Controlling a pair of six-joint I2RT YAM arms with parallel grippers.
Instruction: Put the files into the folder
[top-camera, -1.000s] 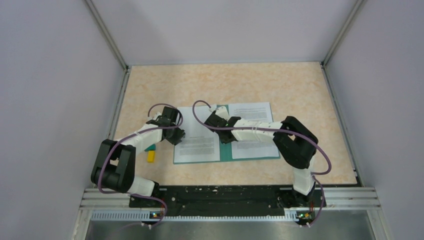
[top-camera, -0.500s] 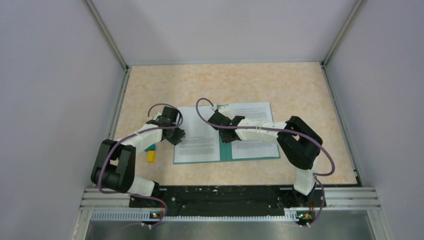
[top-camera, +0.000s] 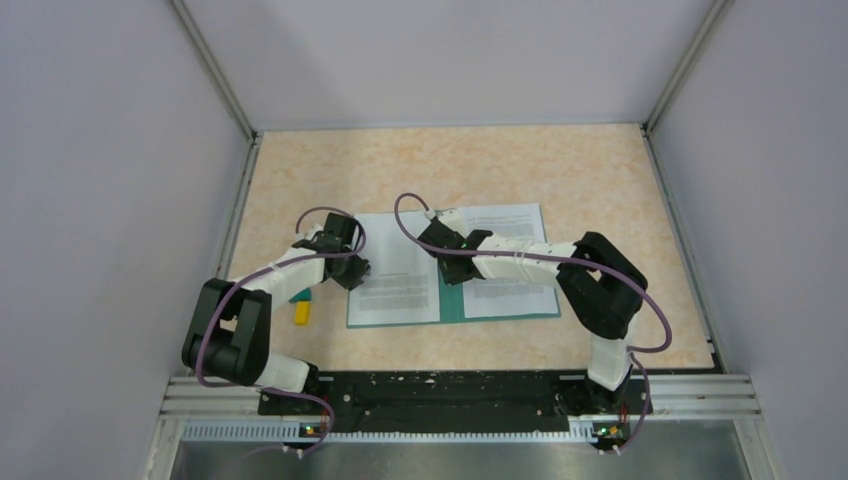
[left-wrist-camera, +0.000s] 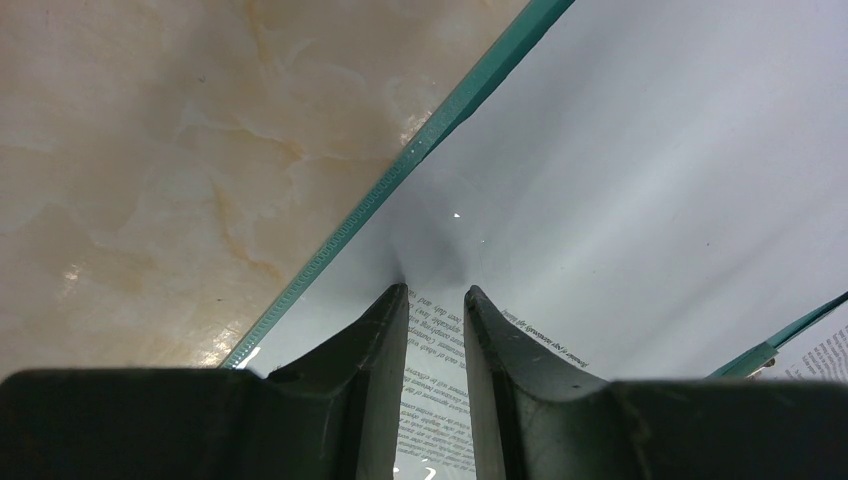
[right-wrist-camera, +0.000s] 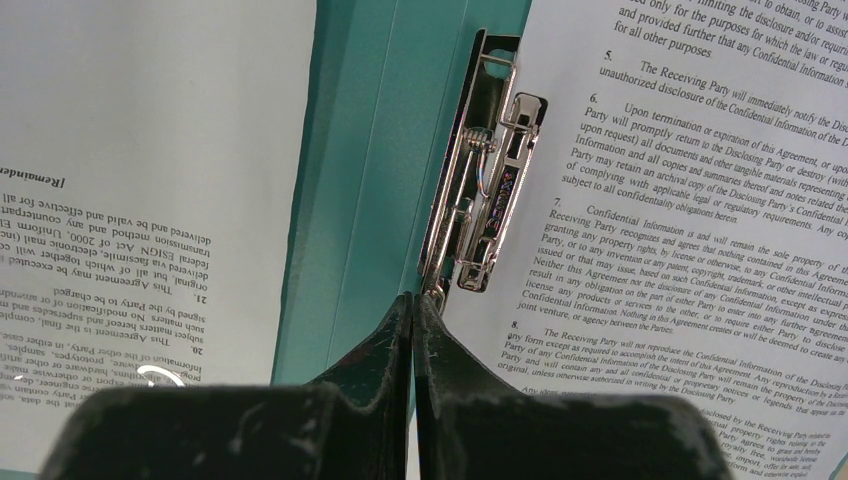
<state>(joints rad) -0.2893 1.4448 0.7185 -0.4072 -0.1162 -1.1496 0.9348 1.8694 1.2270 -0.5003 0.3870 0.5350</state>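
Note:
My right gripper's shut fingers are at the near end of the metal fastener. Next, my right gripper opens and grips the fastener (right-wrist-camera: 462, 185) near its spring.
The teal folder (top-camera: 451, 302) lies open on the table, a printed sheet on each half: the left file (top-camera: 395, 290) and the right file (top-camera: 510, 225). My left gripper (top-camera: 353, 271) rests at the folder's left edge (left-wrist-camera: 440, 125). Its jaws are a narrow gap apart with the tips on the left file (left-wrist-camera: 620, 180), which puckers slightly there. My right gripper (top-camera: 443, 240) is shut, with nothing between the jaws. Its tips (right-wrist-camera: 414, 297) sit at the near end of the metal fastener (right-wrist-camera: 485, 170) on the teal spine (right-wrist-camera: 370, 150), between the left file (right-wrist-camera: 150, 150) and the right file (right-wrist-camera: 700, 200).
A small yellow block (top-camera: 301, 312) and a small teal piece (top-camera: 300, 295) lie just left of the folder, beside the left arm. Grey walls close in the marbled table (top-camera: 560, 170) on three sides.
My right gripper has shifted slightly to the right. The left arm has not moved.

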